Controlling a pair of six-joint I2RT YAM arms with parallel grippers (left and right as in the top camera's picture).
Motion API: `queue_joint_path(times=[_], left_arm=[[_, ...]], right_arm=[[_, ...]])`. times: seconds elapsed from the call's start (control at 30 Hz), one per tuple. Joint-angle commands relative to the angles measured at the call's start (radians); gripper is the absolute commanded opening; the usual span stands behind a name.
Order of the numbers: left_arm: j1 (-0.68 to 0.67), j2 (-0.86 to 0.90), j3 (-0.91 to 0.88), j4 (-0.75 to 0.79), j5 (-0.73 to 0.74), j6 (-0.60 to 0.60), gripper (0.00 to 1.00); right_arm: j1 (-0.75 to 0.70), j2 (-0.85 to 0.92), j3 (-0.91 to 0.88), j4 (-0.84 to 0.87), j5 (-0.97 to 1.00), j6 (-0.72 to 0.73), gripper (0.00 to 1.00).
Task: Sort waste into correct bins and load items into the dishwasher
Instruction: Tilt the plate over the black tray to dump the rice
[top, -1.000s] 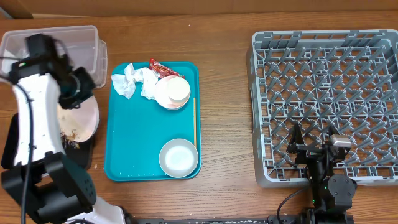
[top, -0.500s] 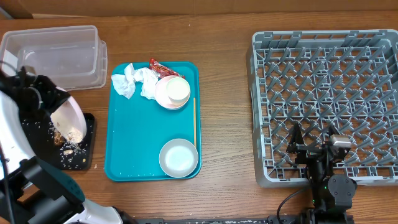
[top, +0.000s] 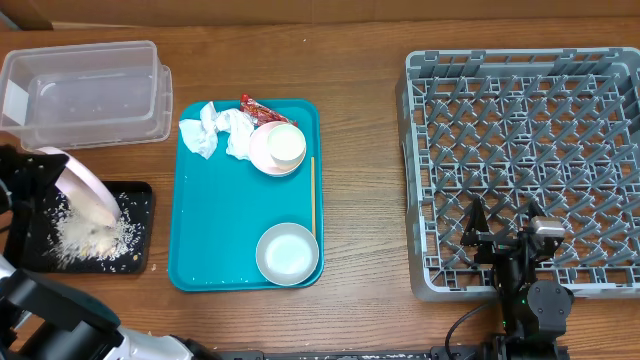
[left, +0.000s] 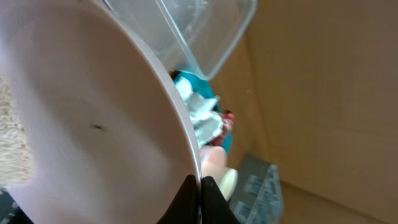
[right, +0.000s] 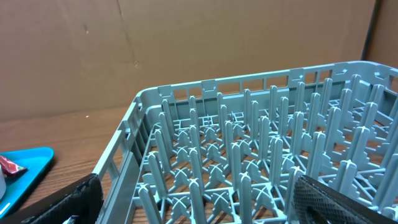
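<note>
The robot's left gripper needs to release the large pale plate on the teal tray (top: 220, 194) between the napkins and the small bowl. The plate is still tipped over the black tray.
My left gripper (left: 201, 199) is shut on the rim of the large pale plate (left: 93, 124), which is tipped steeply over the black tray (top: 137, 196). Whitish crumbs (top: 85, 238) lie heaped on that tray under the plate (top: 88, 190). The clear tub (top: 85, 90) stands just behind. On the teal tray (top: 220, 230) lie crumpled napkins (top: 215, 130), a red wrapper (top: 255, 105), a cup on a saucer (top: 278, 148) and a small bowl (top: 287, 252). My right gripper (top: 503, 225) is open over the front edge of the grey dish rack (top: 525, 130), holding nothing.
A thin wooden stick (top: 312, 195) lies along the teal tray's right side. Bare wooden table separates the teal tray from the rack. The rack's upright pegs (right: 249, 155) fill the right wrist view between the spread fingers (right: 62, 202).
The left arm has swung left and tipped the plate from nearly flat to steep. The crumbs have slid off it onto the black tray. The right arm has not moved.
</note>
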Motion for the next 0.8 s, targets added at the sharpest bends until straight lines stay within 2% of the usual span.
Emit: queue_joint_path(times=[0.0,0.03,0.07,0.17,0.23,0.33,0.4,0.47,0.5,0.57,0.63,0.7,0.77], left_arm=[[0.032,-0.019,-0.006,0.01,0.132,0.053,0.04],[0.041,-0.019,-0.012,0.0,0.156,0.053,0.04],[0.053,-0.019,-0.021,0.002,0.239,0.092,0.04],[0.066,-0.019,-0.035,0.023,0.275,0.068,0.04],[0.071,-0.019,-0.043,0.006,0.339,0.128,0.04],[0.075,-0.019,-0.058,-0.021,0.34,0.168,0.04],[0.079,-0.018,-0.069,0.031,0.295,0.197,0.04],[0.092,-0.018,-0.083,0.031,0.208,0.097,0.04],[0.1,-0.018,-0.094,0.016,0.244,0.085,0.04],[0.116,-0.018,-0.116,0.057,0.357,0.169,0.04],[0.129,-0.018,-0.137,0.042,0.372,0.141,0.04],[0.139,-0.018,-0.15,0.009,0.426,0.209,0.04],[0.143,-0.018,-0.154,-0.013,0.421,0.219,0.04]], right_arm=[[-0.002,-0.009,-0.01,0.005,-0.002,-0.003,1.0],[-0.002,-0.009,-0.01,0.006,-0.002,-0.003,1.0],[-0.002,-0.009,-0.01,0.005,-0.002,-0.003,1.0],[-0.002,-0.009,-0.01,0.006,-0.002,-0.003,1.0],[-0.002,-0.009,-0.01,0.005,-0.002,-0.003,1.0],[-0.002,-0.009,-0.01,0.006,-0.002,-0.003,1.0],[-0.002,-0.009,-0.01,0.006,-0.002,-0.003,1.0],[-0.002,-0.009,-0.01,0.006,-0.002,-0.003,1.0],[-0.002,-0.009,-0.01,0.006,-0.002,-0.003,1.0],[-0.002,-0.009,-0.01,0.005,-0.002,-0.003,1.0],[-0.002,-0.009,-0.01,0.005,-0.002,-0.003,1.0],[-0.002,-0.009,-0.01,0.006,-0.002,-0.003,1.0],[-0.002,-0.009,-0.01,0.005,-0.002,-0.003,1.0]])
